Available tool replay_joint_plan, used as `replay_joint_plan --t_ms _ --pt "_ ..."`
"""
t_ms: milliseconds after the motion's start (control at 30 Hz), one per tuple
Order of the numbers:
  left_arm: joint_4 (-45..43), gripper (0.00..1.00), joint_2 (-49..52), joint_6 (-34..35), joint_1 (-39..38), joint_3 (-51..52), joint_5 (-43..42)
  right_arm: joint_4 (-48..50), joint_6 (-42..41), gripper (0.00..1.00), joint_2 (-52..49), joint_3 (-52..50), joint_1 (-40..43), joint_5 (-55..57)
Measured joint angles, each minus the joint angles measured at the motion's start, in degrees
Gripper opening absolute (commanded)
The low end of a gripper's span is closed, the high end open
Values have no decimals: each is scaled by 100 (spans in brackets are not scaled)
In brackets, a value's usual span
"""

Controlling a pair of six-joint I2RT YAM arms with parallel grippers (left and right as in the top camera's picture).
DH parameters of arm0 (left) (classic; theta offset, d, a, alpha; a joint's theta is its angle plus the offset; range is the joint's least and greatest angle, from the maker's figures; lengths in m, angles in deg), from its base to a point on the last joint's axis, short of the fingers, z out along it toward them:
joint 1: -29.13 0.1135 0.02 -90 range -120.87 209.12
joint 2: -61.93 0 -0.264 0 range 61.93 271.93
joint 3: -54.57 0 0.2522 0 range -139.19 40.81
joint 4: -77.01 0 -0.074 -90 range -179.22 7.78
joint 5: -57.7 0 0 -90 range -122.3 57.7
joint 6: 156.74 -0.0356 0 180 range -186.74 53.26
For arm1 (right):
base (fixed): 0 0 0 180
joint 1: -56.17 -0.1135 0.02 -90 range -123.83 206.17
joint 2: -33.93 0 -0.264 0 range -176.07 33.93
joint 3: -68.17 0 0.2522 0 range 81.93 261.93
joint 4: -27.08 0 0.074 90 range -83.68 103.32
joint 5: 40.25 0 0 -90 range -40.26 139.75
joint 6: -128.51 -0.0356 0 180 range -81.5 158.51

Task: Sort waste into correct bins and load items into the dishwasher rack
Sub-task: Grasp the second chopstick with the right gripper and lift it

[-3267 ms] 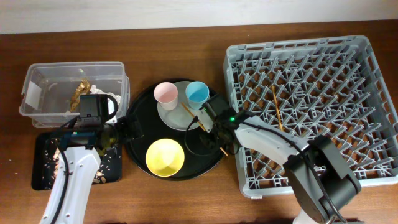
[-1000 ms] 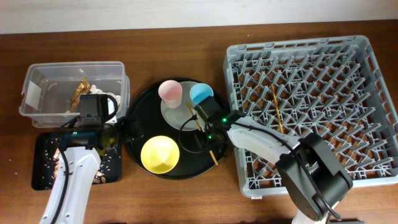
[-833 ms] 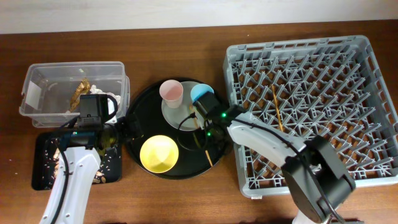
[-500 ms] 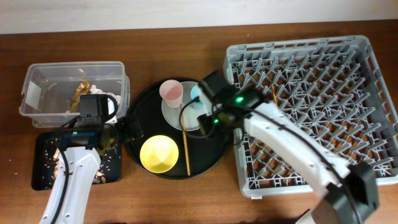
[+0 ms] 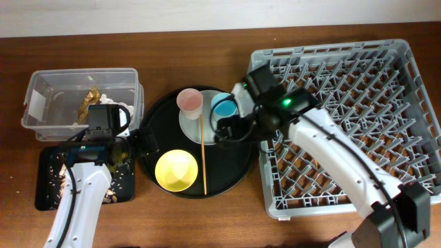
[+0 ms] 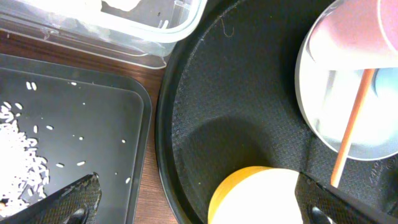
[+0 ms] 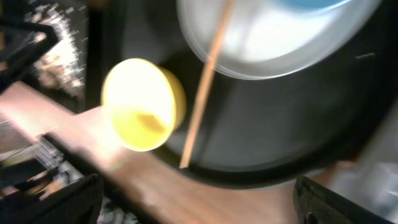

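Note:
The middle of the wooden chopstick [image 5: 204, 159] [image 7: 202, 96], just off the pale plate's edge and beside the yellow bowl, will be gripped by my right gripper.
A wooden chopstick [image 5: 203, 155] [image 6: 351, 124] [image 7: 205, 87] lies loose on the round black tray [image 5: 231, 172], one end on the pale plate [image 5: 210, 129]. My right gripper [image 5: 231, 128] [image 7: 196, 205] hovers open over the plate, holding nothing. On the plate stand the pink cup [image 5: 189, 102] and the blue cup [image 5: 223, 105]. The yellow bowl [image 5: 176, 170] [image 6: 261, 196] sits at the tray's front. My left gripper [image 5: 142, 141] [image 6: 199, 211] stays open at the tray's left rim. The clear tub [image 5: 41, 93] holds a brown-gold wrapper [image 5: 88, 103]. Food scraps [image 6: 18, 162] lie in the shallow black tray [image 5: 48, 186].
The grey dishwasher rack [image 5: 358, 138] fills the right side, and my right arm crosses its left edge. The clear tub and the shallow black tray sit close together at the far left, beside the round tray. Bare wooden table runs along the front.
My right gripper opened and let go of the chopstick, which now lies lengthwise on the round tray. The right arm rose and drew back towards the rack. The left arm stayed still.

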Motion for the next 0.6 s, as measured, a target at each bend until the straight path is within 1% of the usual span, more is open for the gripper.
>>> replay_joint_plan --t_ms 33,67,100,133,233,433,600 --pt "0 99 0 0 0 0 0 138 -138 59 -20 -59 -111 -28" --pt "0 99 0 0 0 0 0 245 -341 51 -59 -114 -236 -4" --pt "0 99 0 0 0 0 0 326 -538 47 -116 -164 -356 76" --pt "0 99 0 0 0 0 0 402 -798 44 -177 -212 -481 212" --pt "0 99 0 0 0 0 0 704 -1482 43 -398 -313 -887 852" --pt "0 99 0 0 0 0 0 1303 -2717 43 -831 -343 -1967 2699" --pt "2 99 0 0 0 0 0 1604 -3145 43 -1309 -343 -2251 3379"
